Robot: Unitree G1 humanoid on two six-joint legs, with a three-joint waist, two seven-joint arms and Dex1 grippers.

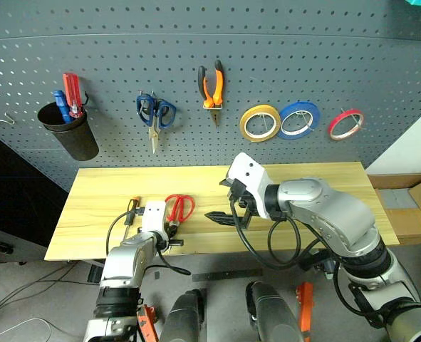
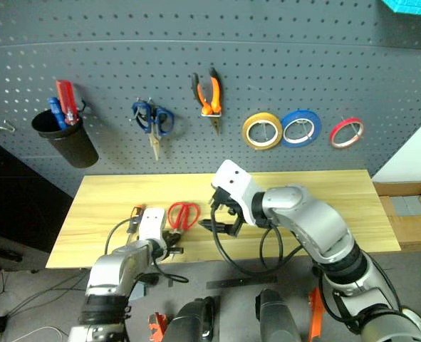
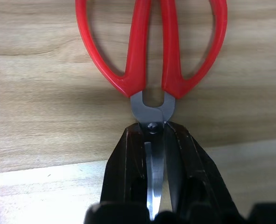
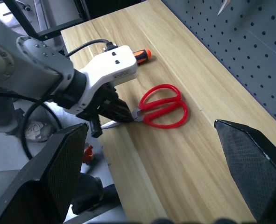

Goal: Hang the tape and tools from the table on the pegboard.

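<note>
My left gripper needs to let go of the red-handled scissors on the hook holding the blue-handled scissors (image 1: 153, 121), so that they hang over that blue-handled pair.
The red-handled scissors (image 1: 180, 208) lie flat on the table (image 1: 317, 185) near its front left. My left gripper (image 3: 152, 130) is shut on their blades just below the pivot, handles pointing toward the pegboard (image 1: 196, 43). The slim orange-and-black screwdriver (image 1: 132, 208) lies just left of them. My right gripper (image 1: 228, 203) hangs open above the table's middle with nothing between its fingers (image 4: 58, 172). The pliers (image 1: 211, 87) and the red tape (image 1: 345, 123) hang on the pegboard.
On the pegboard hang a black cup (image 1: 69, 132) with red and blue screwdrivers, blue-handled scissors (image 1: 155, 114), a yellow roll (image 1: 260, 122) and a blue roll (image 1: 299, 119). Cardboard boxes (image 1: 417, 206) stand past the table's right end.
</note>
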